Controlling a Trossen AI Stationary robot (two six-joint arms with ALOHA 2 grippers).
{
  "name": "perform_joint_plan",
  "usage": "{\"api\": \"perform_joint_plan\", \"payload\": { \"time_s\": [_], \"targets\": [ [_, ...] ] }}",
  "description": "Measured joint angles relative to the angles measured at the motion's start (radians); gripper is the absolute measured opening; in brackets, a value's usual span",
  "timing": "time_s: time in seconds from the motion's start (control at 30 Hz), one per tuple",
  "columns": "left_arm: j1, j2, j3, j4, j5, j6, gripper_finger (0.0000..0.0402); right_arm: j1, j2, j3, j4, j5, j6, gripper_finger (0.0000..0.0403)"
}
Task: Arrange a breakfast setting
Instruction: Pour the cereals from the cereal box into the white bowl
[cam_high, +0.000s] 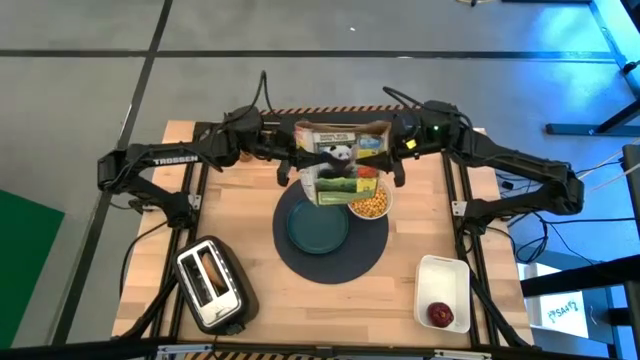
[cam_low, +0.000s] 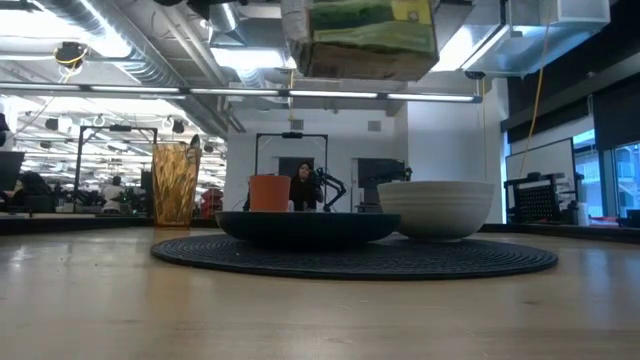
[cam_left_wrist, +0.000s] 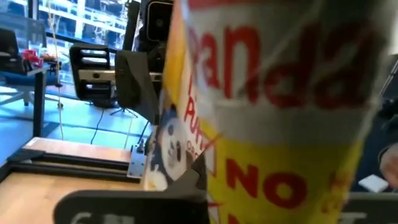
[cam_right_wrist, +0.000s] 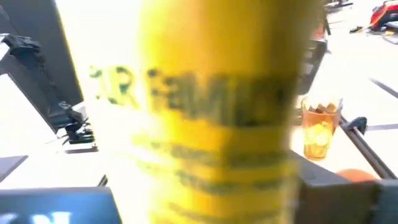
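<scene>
The robot's left gripper is holding the cereal box over the filled white bowl, so next the right gripper carries the cereal box alone to the table's far corner (cam_high: 425, 170).
A cereal box with a panda on it (cam_high: 340, 160) hangs in the air over the far part of the dark-blue mat (cam_high: 330, 262), above the white bowl (cam_high: 370, 205) that holds yellow cereal. My left gripper (cam_high: 292, 160) is at the box's left side and my right gripper (cam_high: 393, 160) at its right side. The teal plate (cam_high: 318, 226) lies on the mat beside the bowl. The orange cup (cam_low: 269, 192) and the amber glass (cam_low: 176, 183) stand behind the mat. The bagel (cam_high: 212, 270) sticks in the toaster. The red fruit (cam_high: 440, 314) lies in the white tray. No spoon is in view. My left gripper holds the box's left side (cam_high: 303, 160), coming level from the table's left; the box face fills its wrist view (cam_left_wrist: 273, 106) and hides the place of contact. The box is lifted clear. My right gripper holds the box's right side (cam_high: 383, 158), coming level from the table's right; the box (cam_right_wrist: 211, 112) hides the fingers. The box's lower end (cam_low: 360, 45) hangs well above the bowl and plate.
The silver-and-black toaster (cam_high: 215, 285) stands at the near left. The white rectangular tray (cam_high: 443, 285) lies at the near right. Bare wood shows along the near edge between them. A person shows in the room far behind the table.
</scene>
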Motion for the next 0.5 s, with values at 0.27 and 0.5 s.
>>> {"api": "perform_joint_plan", "payload": {
  "time_s": [0.27,0.5],
  "targets": [
    [0.004,-0.001,0.003,-0.021,0.010,0.092,0.0002,0.000,-0.044,0.000,0.073,0.037,0.106,0.0246],
    [0.007,0.008,0.003,-0.040,-0.007,0.115,0.0002,0.000,-0.034,0.000,0.074,0.029,0.137,0.0190]
  ]
}}
